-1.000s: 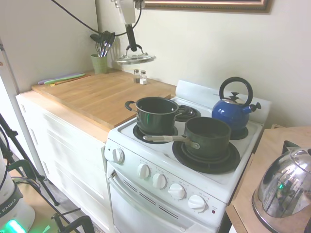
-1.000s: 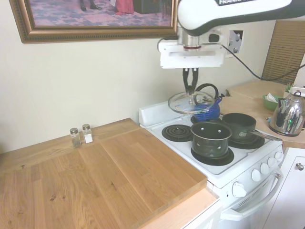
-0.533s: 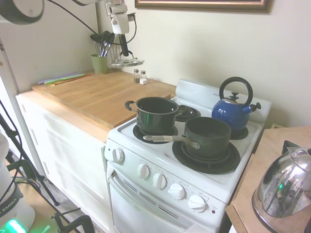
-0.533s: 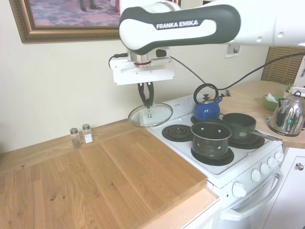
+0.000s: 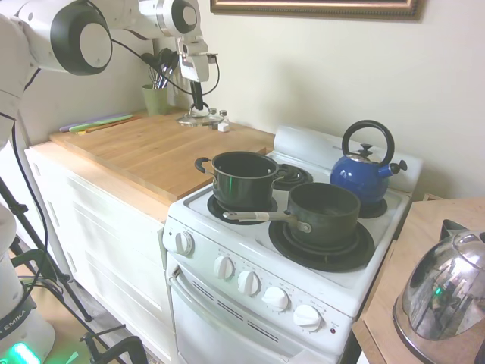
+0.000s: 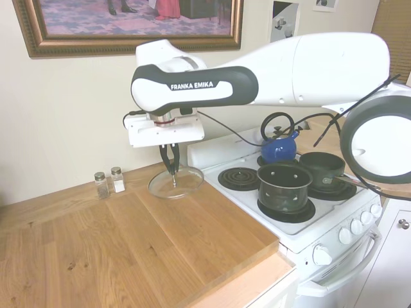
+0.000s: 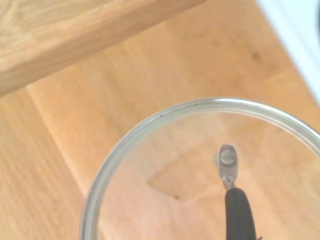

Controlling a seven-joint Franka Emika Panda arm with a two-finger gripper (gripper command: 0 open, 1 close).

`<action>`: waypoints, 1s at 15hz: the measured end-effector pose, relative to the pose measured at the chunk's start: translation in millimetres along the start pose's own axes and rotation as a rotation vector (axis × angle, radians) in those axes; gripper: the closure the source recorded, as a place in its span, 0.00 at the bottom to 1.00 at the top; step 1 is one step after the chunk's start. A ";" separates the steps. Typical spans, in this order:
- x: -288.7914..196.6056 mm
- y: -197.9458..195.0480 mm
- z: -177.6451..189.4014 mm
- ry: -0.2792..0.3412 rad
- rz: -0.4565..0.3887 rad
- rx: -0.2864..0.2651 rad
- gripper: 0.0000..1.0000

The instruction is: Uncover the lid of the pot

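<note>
My gripper is going to release the glass lid on the wooden counter (image 5: 199, 146) between the shakers and the dark pot.
The round glass lid (image 6: 176, 182) with its metal rim sits low over the wooden counter, close to the counter's back edge. My gripper (image 6: 171, 172) is shut on the lid's black handle from above. The same lid (image 5: 199, 117) appears by the salt shakers in the first exterior view, under my gripper (image 5: 198, 106). In the wrist view the lid's rim (image 7: 165, 118) and a handle end (image 7: 237, 205) fill the frame over wood. The dark pot (image 6: 284, 187) stands uncovered on the stove's front left burner, also seen as the pot (image 5: 242, 177) nearest the counter.
Two shakers (image 6: 109, 183) stand just left of the lid. A saucepan (image 5: 322, 213) with a long silver handle and a blue kettle (image 5: 364, 168) occupy other burners. A steel kettle (image 5: 447, 292) sits on the right counter. A green utensil cup (image 5: 155, 97) stands in the corner.
My arm has carried the lid from above the stove leftward over the wooden counter and lowered it down near the shakers. The pot has not moved.
</note>
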State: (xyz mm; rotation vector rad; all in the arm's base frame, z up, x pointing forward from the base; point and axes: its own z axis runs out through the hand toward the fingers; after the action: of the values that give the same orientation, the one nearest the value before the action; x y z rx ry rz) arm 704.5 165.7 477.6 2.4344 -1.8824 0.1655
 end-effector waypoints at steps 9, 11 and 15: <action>18.8 1.1 54.0 -0.090 -0.040 -0.019 1.00; 23.1 1.2 62.1 -0.107 -0.046 -0.027 1.00; 24.4 -2.5 85.4 -0.146 -0.067 -0.038 1.00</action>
State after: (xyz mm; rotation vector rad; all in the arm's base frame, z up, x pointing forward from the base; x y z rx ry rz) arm 717.1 133.2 395.9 2.5432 -1.8360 -0.0524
